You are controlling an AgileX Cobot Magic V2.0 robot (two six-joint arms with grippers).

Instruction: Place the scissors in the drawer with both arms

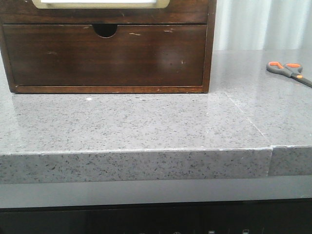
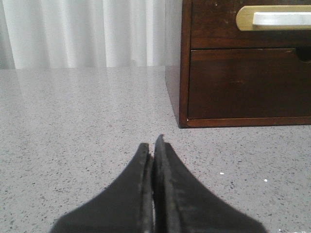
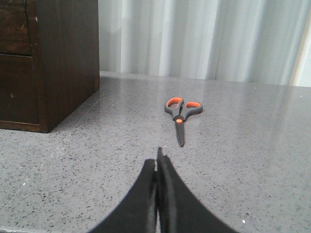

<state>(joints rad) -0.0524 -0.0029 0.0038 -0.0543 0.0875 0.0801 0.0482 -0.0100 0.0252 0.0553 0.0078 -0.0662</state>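
My left gripper is due next at the upper drawer's white handle [image 1: 63, 2] [image 2: 277, 18] on the gold-rimmed panel. It should close there.
The scissors [image 1: 288, 71] lie closed and flat on the grey counter at the far right, grey handles with orange-lined loops. They also show in the right wrist view [image 3: 181, 115], blades pointing toward my right gripper [image 3: 158, 156], which is shut and empty a short way from them. The drawer [image 1: 102, 10] with the pale gold-rimmed panel is the upper front of the wooden chest, closed, cut off at the top edge. It also shows in the left wrist view [image 2: 252, 24]. My left gripper [image 2: 152, 145] is shut and empty, over the counter left of the chest. Neither gripper shows in the front view.
The dark wooden chest [image 1: 105, 53] stands at the back left; its lower drawer front [image 1: 105, 57] is plain with a semicircular notch. The speckled grey counter [image 1: 146, 122] has a seam [image 1: 248, 117] toward the right and a front edge near me. White curtains [image 3: 204, 39] hang behind.
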